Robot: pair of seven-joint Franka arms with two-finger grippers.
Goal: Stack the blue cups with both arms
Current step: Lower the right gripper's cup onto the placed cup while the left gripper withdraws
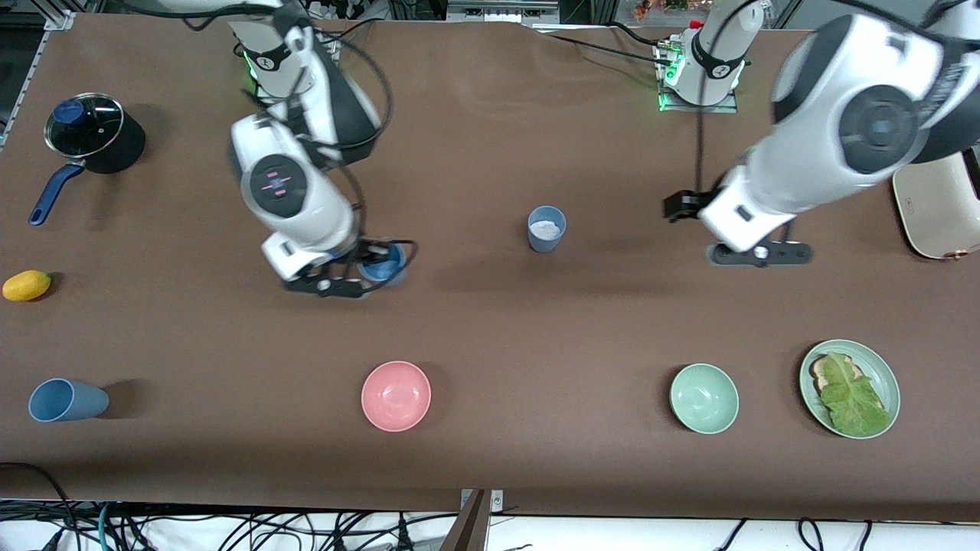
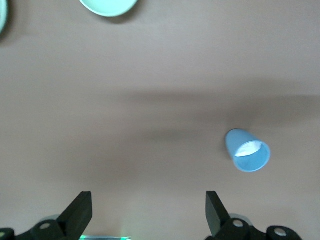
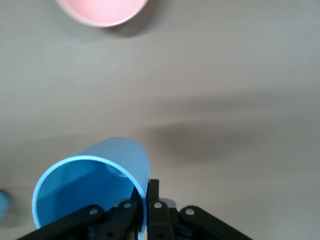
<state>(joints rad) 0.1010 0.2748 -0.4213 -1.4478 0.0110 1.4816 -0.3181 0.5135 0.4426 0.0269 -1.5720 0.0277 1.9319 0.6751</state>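
Next, I set the mid-blue cup, now held by its rim, inside the upright grey-blue cup (image 1: 547, 223) mid-table, using my right gripper.
My right gripper (image 1: 360, 272) is shut on the rim of a mid-blue cup (image 1: 383, 264), one finger inside and one outside. In the right wrist view the cup (image 3: 95, 180) opens toward the camera, pinched at the gripper (image 3: 146, 192). A paler grey-blue cup (image 1: 547, 228) stands upright mid-table with something whitish inside; it also shows in the left wrist view (image 2: 247, 150). My left gripper (image 1: 758, 252) is open and empty, over bare table toward the left arm's end from that cup; its fingers (image 2: 80, 212) stand wide apart.
Another blue cup (image 1: 67, 400) lies on its side at the right arm's end, near the front camera. A pink bowl (image 1: 396, 396), a pale green bowl (image 1: 703, 398) and a green plate (image 1: 880, 367) with lettuce sit nearer that camera. A black pot (image 1: 92, 134), a lemon (image 1: 27, 285), a white appliance (image 1: 938, 207).
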